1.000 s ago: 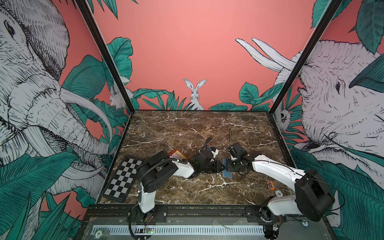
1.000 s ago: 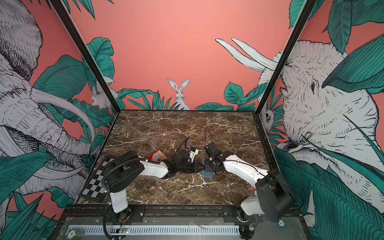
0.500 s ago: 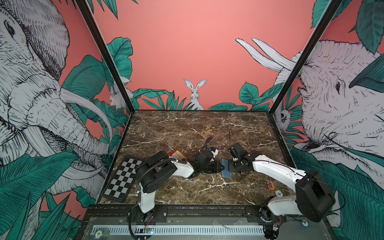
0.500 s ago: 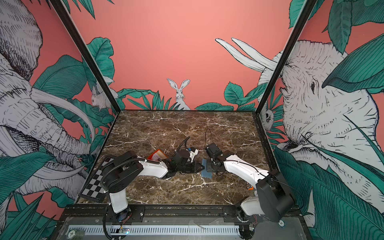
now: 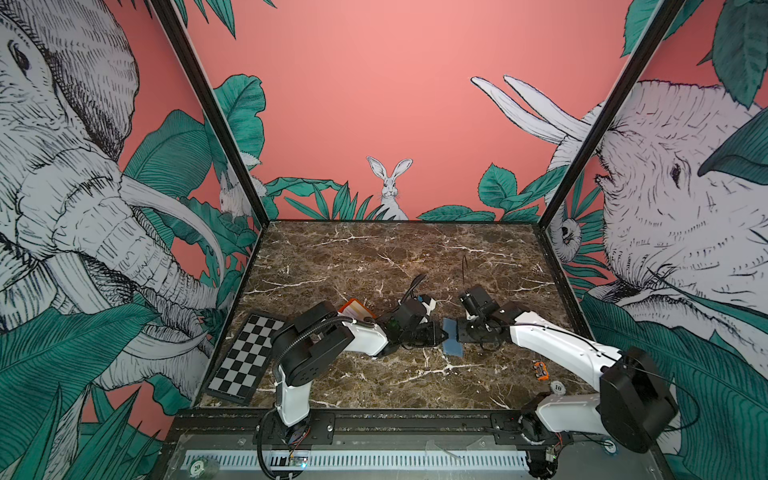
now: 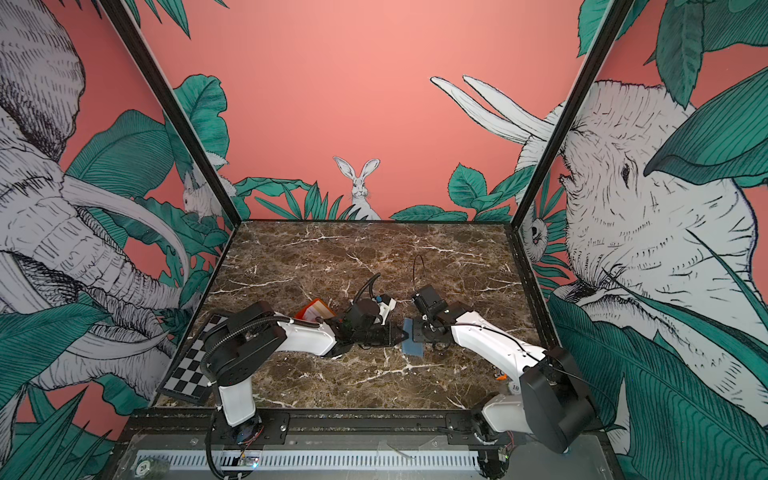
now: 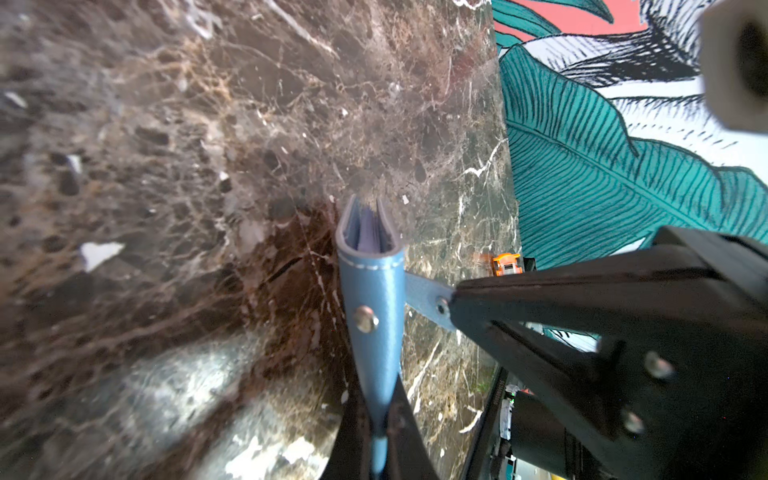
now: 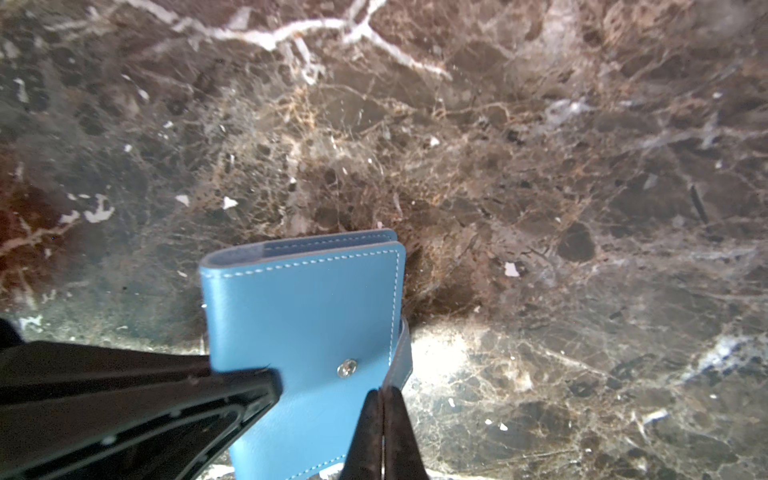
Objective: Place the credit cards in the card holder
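Note:
I am pinching the card holder shut across its folded spine with my left gripper, so next I take only the front cover's free edge [image 8: 397,296] with my left gripper to open it.
The card holder [image 5: 452,338] [image 6: 413,343], a slate-blue folded wallet, is held low over the middle of the marble table between both grippers. My left gripper [image 7: 380,424] [image 5: 440,332] is shut on the edge of its folded body [image 7: 374,286]. My right gripper [image 8: 384,411] [image 5: 458,330] is shut on its snap tab [image 8: 401,357] [image 7: 426,297]. The card holder [image 8: 303,311] is closed with the tab unsnapped and pulled sideways. Behind the left arm lies an orange tray [image 5: 355,309] with something pale and flat in it. I cannot tell whether those are the credit cards.
A checkerboard panel [image 5: 245,361] lies at the front left by the wall. A small orange toy [image 5: 540,370] [image 7: 507,264] and a white round token [image 5: 557,387] sit at the front right near the right arm's base.
Hardly anything has changed: both grippers stay shut on the card holder, which has stayed almost where it was.

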You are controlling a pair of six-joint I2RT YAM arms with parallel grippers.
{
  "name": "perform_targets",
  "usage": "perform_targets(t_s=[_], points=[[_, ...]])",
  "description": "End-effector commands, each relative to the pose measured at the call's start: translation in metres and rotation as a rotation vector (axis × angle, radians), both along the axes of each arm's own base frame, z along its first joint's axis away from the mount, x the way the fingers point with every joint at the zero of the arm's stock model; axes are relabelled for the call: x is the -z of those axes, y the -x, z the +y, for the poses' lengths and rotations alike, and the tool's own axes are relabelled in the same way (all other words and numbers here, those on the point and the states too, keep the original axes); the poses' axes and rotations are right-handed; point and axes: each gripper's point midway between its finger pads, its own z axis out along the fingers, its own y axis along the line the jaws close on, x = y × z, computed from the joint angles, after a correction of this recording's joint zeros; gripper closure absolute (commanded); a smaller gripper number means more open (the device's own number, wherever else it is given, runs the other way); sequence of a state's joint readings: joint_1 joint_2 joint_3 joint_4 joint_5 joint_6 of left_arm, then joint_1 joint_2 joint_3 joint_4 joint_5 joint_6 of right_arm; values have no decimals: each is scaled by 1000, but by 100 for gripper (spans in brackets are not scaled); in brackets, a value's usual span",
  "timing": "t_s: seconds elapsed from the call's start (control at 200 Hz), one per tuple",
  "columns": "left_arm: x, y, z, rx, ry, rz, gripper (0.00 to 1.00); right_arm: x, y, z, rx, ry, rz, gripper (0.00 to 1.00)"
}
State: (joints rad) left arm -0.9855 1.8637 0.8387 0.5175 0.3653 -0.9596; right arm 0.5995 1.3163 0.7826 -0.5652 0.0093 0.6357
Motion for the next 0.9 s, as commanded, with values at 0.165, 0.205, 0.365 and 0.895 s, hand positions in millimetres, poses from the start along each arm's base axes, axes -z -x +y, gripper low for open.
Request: perform_targets(t_s=[0.165,0.205,0.365,0.895], points=[[-9,-8,3,-30,-57,-19,100,-10,0,-2,-5,-10,-42,100],[-8,-8,3,-32,-63,-17,100,-12,0,-3,-6,-9,-46,100],[-6,-9,3,-36,-76,-10,93,-14,1,-5,-6,-8,-50,100],[-4,-11,12,-54,-141,-15,60,-29,2,-9,-3,-7,-80,100]])
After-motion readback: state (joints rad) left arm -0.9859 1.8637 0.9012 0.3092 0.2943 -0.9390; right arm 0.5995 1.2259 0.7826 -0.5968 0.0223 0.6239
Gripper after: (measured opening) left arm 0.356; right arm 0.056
